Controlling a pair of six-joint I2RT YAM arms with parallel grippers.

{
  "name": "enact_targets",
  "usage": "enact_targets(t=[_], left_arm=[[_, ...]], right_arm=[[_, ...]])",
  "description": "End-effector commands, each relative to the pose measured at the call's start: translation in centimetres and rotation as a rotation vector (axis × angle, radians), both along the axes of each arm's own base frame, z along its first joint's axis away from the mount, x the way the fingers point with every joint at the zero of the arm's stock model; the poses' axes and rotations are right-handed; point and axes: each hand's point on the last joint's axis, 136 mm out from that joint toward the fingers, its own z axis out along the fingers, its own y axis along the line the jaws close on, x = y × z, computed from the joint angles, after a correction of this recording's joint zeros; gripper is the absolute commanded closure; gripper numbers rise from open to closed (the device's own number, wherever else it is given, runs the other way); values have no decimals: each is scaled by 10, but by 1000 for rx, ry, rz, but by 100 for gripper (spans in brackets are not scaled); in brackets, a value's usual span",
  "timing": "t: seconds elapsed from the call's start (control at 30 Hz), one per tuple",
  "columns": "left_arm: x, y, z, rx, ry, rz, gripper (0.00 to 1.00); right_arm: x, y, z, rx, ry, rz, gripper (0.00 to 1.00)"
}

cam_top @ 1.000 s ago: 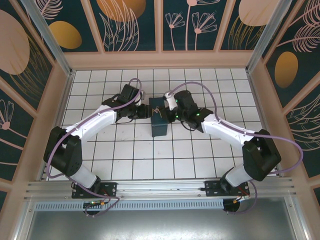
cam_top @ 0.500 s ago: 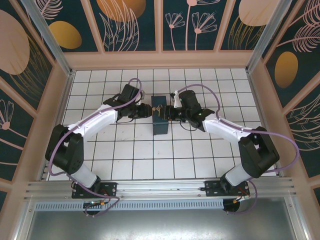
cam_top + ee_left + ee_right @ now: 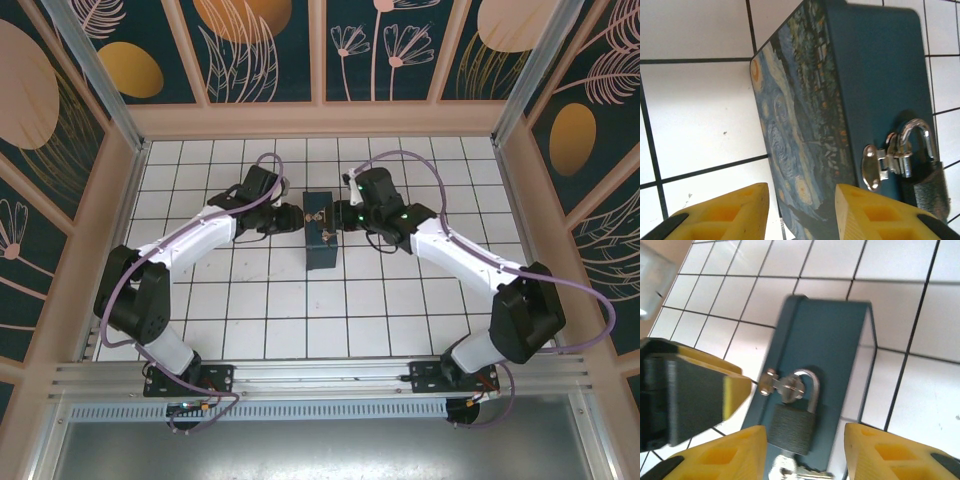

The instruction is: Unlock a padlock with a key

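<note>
The left gripper crowds the hasp around the shackle, so it should back away while the robot's right gripper comes from above and takes the padlock's body [image 3: 791, 428].
The small dark padlock [image 3: 791, 432] hangs by its silver shackle through the hasp [image 3: 771, 381] on the dark teal top of the swirl-painted box [image 3: 321, 250]. A silver key [image 3: 790, 471] sits at the padlock's bottom end, between the yellow fingers of my open right gripper [image 3: 804, 442], which do not touch the lock. My left gripper [image 3: 801, 207] is open too, with the box's long edge between its fingers [image 3: 727, 212]. The left wrist view shows the padlock [image 3: 929, 186] at far right, shackle still through the hasp. From above, the left gripper [image 3: 291, 217] and right gripper [image 3: 338, 214] flank the box.
The box lies on a white tiled floor [image 3: 260, 310] inside a walled enclosure with patterned panels [image 3: 260, 50]. The left gripper's black and yellow finger [image 3: 695, 400] stands close beside the hasp in the right wrist view.
The right arm has swung its wrist round and now faces the box from the right, gripper at the padlock. The left gripper has edged slightly toward the box.
</note>
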Motion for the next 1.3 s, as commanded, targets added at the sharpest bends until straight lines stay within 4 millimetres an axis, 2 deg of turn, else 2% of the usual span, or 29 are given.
enact_targets(t=[0.0,0.13,0.23,0.4,0.67,0.93,1.17,1.27], left_arm=[[8,1,15,-42,-1,28,59],[14,24,19,-67,10,104,57],[18,43,17,-63,15,160,57],[19,59,15,-79,13,209,57],[16,62,19,-83,3,206,57],[16,61,25,-89,-12,202,57],[12,63,28,-84,-19,195,59],[12,63,32,-82,-27,191,59]], right_arm=[[-4,8,17,-127,-104,10,55],[-6,17,-4,-247,-75,3,53],[-5,21,-12,-315,-71,0,53],[-4,25,-25,-431,-66,9,53],[-3,22,-41,-523,-38,10,55],[-1,21,-54,-560,-33,10,61],[1,18,-60,-562,-8,-15,75],[5,15,-56,-512,9,-44,80]])
